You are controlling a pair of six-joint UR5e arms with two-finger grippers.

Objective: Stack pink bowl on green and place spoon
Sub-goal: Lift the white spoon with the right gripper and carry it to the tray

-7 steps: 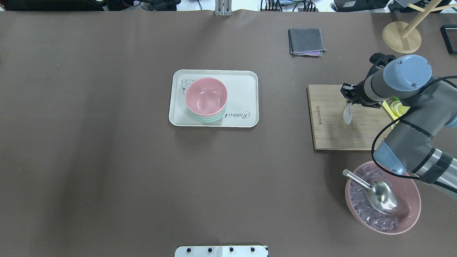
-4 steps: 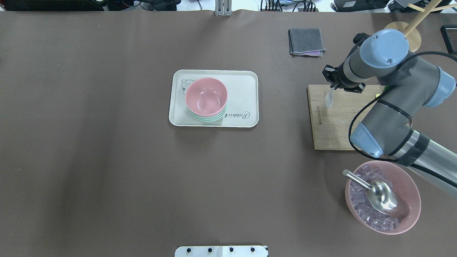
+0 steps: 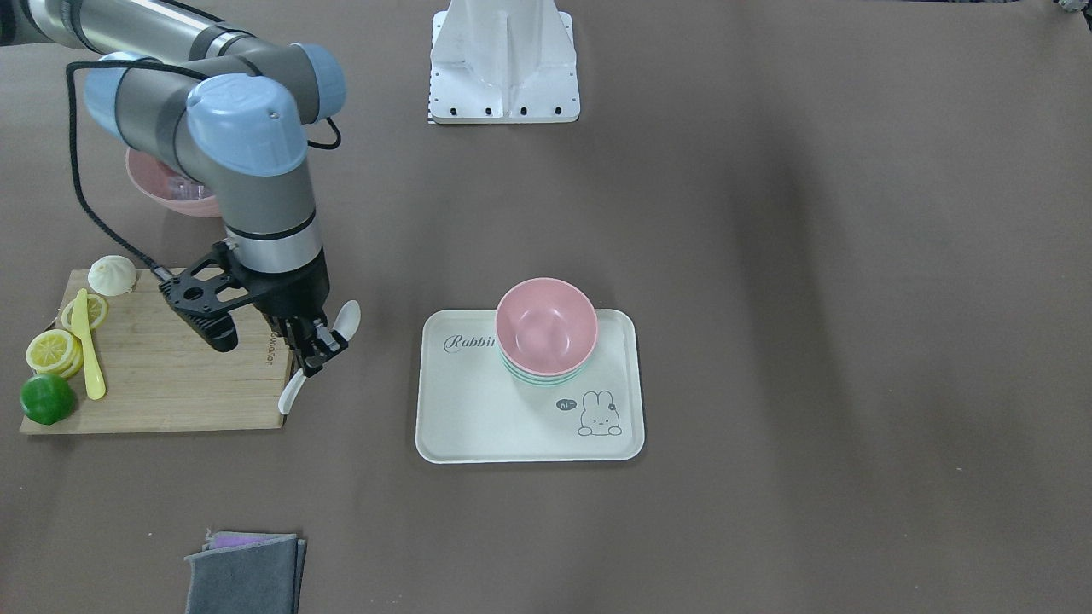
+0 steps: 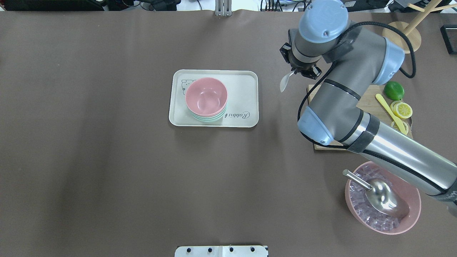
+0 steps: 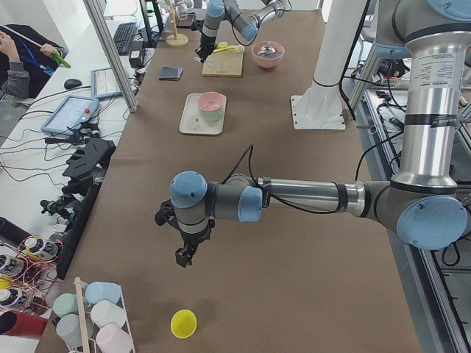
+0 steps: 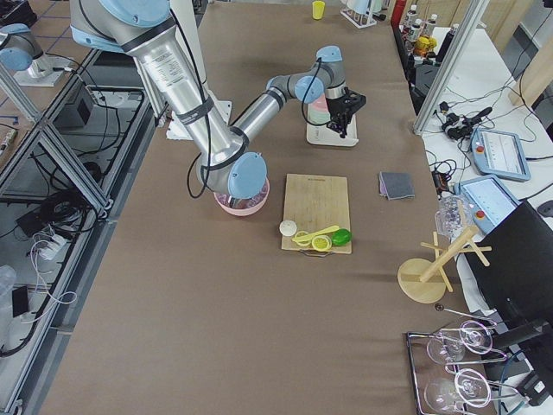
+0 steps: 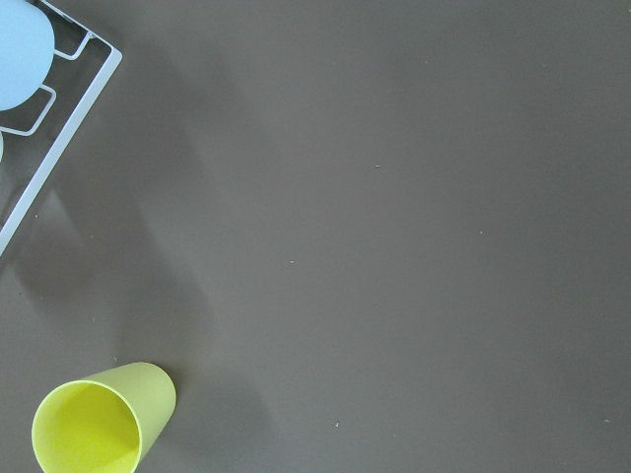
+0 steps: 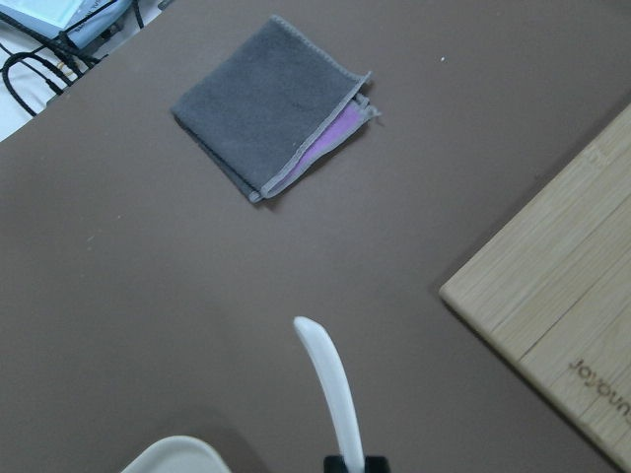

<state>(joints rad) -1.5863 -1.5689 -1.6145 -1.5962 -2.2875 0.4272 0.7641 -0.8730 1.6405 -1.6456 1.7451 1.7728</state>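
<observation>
Next, my right gripper lets go of the white spoon inside the pink bowl on the cream tray (image 3: pixel 534 338), with the spoon's handle over the pink bowl's rim. The spoon is still above the bare table.
The pink bowl (image 4: pixel 206 97) sits nested on the green bowl (image 4: pixel 209 119) on the cream tray (image 4: pixel 242 80); the stack also shows in the front-facing view (image 3: pixel 546 326). My right gripper (image 4: pixel 298 71) is shut on the white spoon (image 4: pixel 284 82) and holds it above the bare table between the tray and the cutting board. The spoon's handle (image 8: pixel 330 379) shows in the right wrist view. My left gripper (image 5: pixel 184 256) shows only in the exterior left view, far from the tray; I cannot tell whether it is open or shut.
A wooden cutting board (image 3: pixel 171 384) holds a lime, lemon slices, a yellow knife and a bun. A grey cloth (image 3: pixel 243 576) lies beyond it. A pink bowl of ice with a metal scoop (image 4: pixel 382 200) stands near the robot. A yellow cup (image 7: pixel 99 419) lies under the left wrist.
My right arm has carried the spoon left and farther from the robot, off the cutting board toward the tray. The bowls and tray have not moved.
</observation>
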